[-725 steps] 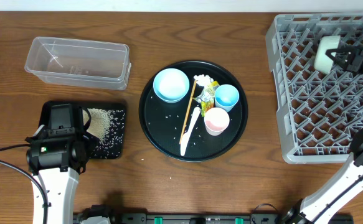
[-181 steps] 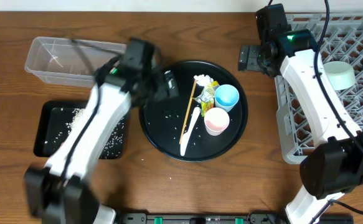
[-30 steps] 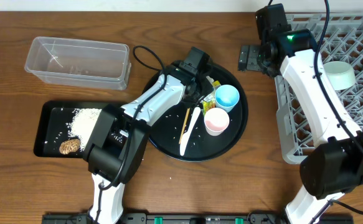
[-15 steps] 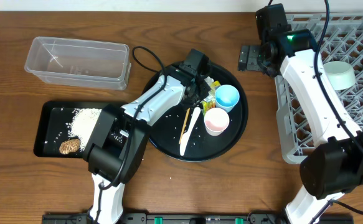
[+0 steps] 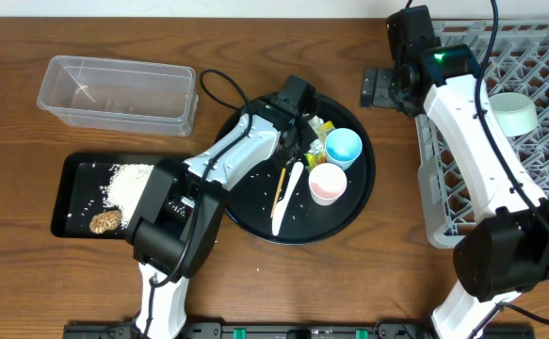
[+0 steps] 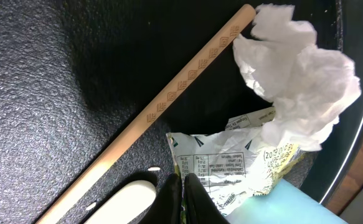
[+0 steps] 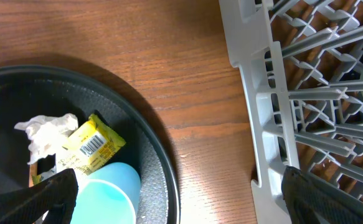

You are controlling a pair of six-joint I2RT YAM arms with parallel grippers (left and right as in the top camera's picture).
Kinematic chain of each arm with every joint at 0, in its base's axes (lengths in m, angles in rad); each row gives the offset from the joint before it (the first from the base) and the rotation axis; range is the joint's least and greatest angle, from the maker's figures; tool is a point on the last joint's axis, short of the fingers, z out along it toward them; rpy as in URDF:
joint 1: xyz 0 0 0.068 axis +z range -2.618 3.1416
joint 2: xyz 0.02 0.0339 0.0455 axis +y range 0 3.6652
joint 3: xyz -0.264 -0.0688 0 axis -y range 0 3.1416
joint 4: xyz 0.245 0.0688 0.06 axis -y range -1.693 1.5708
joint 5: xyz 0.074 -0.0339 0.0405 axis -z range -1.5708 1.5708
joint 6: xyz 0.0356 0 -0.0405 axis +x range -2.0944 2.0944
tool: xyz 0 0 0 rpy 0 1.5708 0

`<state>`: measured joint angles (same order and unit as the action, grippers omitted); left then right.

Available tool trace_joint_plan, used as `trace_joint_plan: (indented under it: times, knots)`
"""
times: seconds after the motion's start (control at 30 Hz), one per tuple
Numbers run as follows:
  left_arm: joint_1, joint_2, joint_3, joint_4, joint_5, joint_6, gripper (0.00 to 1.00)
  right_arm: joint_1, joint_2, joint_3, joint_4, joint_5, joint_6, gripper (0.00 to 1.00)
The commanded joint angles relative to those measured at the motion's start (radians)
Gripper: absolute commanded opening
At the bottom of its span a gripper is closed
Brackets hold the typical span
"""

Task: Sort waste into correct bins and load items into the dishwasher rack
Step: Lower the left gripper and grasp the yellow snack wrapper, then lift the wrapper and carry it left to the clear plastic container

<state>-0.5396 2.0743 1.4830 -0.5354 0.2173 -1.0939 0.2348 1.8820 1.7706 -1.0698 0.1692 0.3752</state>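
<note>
The yellow-green wrapper will leave my left gripper near the middle of the clear tub [image 5: 135,105], behind the shallow black bin, as I let go of it there.
My left gripper [image 6: 182,198] is shut on the edge of the yellow-green wrapper [image 6: 231,165], low over the round black tray [image 5: 246,202]. The crumpled white tissue [image 6: 299,81] lies just past the wrapper, touching it. The wooden stick [image 6: 156,112] and the white spoon [image 6: 128,199] lie to the left of the fingers. A blue cup [image 5: 343,146] and a pink cup [image 5: 328,183] stand upright on the tray. My right gripper [image 7: 180,199] hangs open and holds nothing, over bare table between the tray and the grey rack [image 5: 444,188].
The shallow black bin [image 5: 67,188] at the left holds rice [image 5: 128,184] and a brown lump [image 5: 105,221]. The clear tub [image 5: 114,92] stands behind it. A pale bowl [image 5: 514,111] sits in the rack. Loose rice grains dot the round tray.
The left gripper's fingers have closed onto the wrapper's edge. The left arm has moved from the black bin to the tray and the right arm away from the rack, and the right gripper is open.
</note>
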Motion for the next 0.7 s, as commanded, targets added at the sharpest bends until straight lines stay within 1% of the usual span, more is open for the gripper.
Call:
trace_joint_plan:
  times: [0.0, 0.3, 0.4, 0.5, 0.67]
  knots:
    - [0.001, -0.016, -0.007, -0.012, -0.020, 0.024, 0.06, -0.005, -0.031, 0.014, 0.000, 0.006, 0.010, 0.99]
    - [0.026, -0.127, -0.005, -0.085, -0.021, 0.032, 0.06, -0.005, -0.031, 0.014, 0.000, 0.006, 0.010, 0.99]
    - [0.037, -0.163, -0.005, -0.090, -0.021, 0.070, 0.06, -0.005, -0.031, 0.014, 0.000, 0.006, 0.010, 0.99]
    - [0.051, -0.195, -0.005, -0.096, -0.026, 0.080, 0.06, -0.005, -0.031, 0.014, 0.000, 0.006, 0.010, 0.99]
    - [0.111, -0.247, -0.005, -0.097, -0.049, 0.142, 0.06, -0.005, -0.031, 0.014, 0.000, 0.007, 0.010, 0.99]
